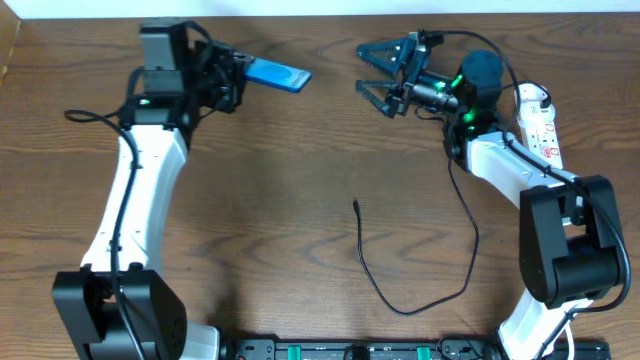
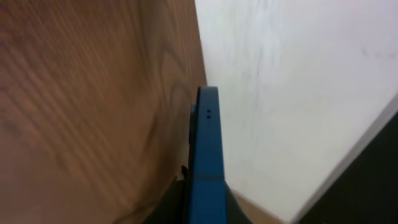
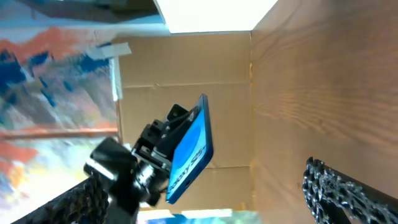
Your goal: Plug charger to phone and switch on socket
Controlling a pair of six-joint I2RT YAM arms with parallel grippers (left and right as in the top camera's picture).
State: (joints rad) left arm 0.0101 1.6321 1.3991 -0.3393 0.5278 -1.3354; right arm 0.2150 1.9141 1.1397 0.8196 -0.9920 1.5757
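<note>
My right gripper needs to close on the loose end (image 1: 357,210) of the black charger in the middle of the table, because that end plugs into the phone.
The phone (image 1: 277,74), blue-screened, is held off the table at the back left, with my left gripper (image 1: 236,76) shut on its near end. In the left wrist view I see the phone (image 2: 205,149) edge-on between the jaws. My right gripper (image 1: 372,70) hangs wide open to the phone's right, a gap between them, and it holds nothing. Its view shows the phone (image 3: 190,149) tilted, "Galaxy S25" readable. The charger (image 1: 366,262), a thin black cable, lies on the table, its small tip at mid-table. The white socket (image 1: 541,126) lies at the far right.
The cable loops along the table front and runs up under my right arm (image 1: 500,160). A white plug (image 1: 533,97) sits at the socket's far end. A cardboard wall (image 3: 186,81) stands behind the phone in the right wrist view.
</note>
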